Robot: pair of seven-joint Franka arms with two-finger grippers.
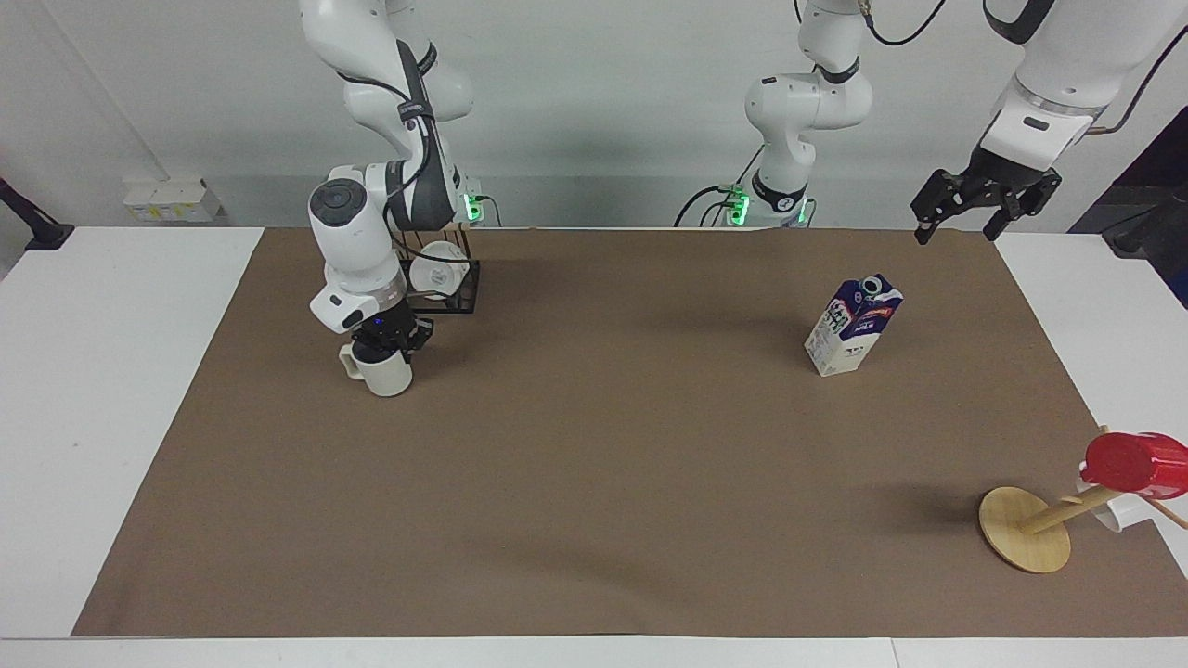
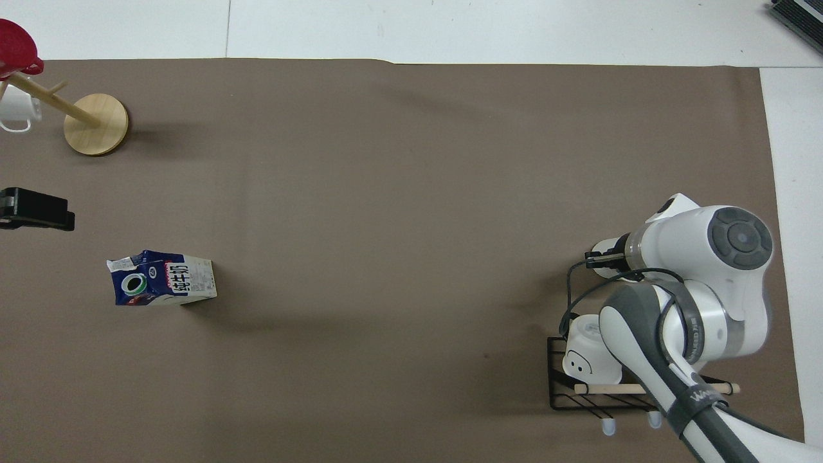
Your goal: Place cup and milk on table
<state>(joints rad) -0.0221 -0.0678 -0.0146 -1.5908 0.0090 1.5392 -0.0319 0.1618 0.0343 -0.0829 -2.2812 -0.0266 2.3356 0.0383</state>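
My left gripper will go to the milk carton next and close on the carton's blue top part (image 2: 151, 271), next to its round cap.
The cream-white cup (image 1: 388, 376) stands upright on the brown sheet of the table (image 1: 594, 482), toward the right arm's end, just farther from the robots than the wire rack. My right gripper (image 1: 385, 348) points straight down into it and is shut on the cup's rim; in the overhead view the right gripper (image 2: 601, 258) and arm hide most of the cup (image 2: 603, 246). The blue and white milk (image 1: 854, 325) carton stands by itself toward the left arm's end, seen from above as the milk (image 2: 164, 280). My left gripper (image 1: 984, 199) hangs open, high over the table's edge at that end.
A black wire rack (image 1: 444, 278) with white cups lying in it sits close to the right arm's base, right by the cup. A wooden mug tree (image 1: 1026, 529) carrying a red cup (image 1: 1132, 462) and a white one stands far from the robots at the left arm's end.
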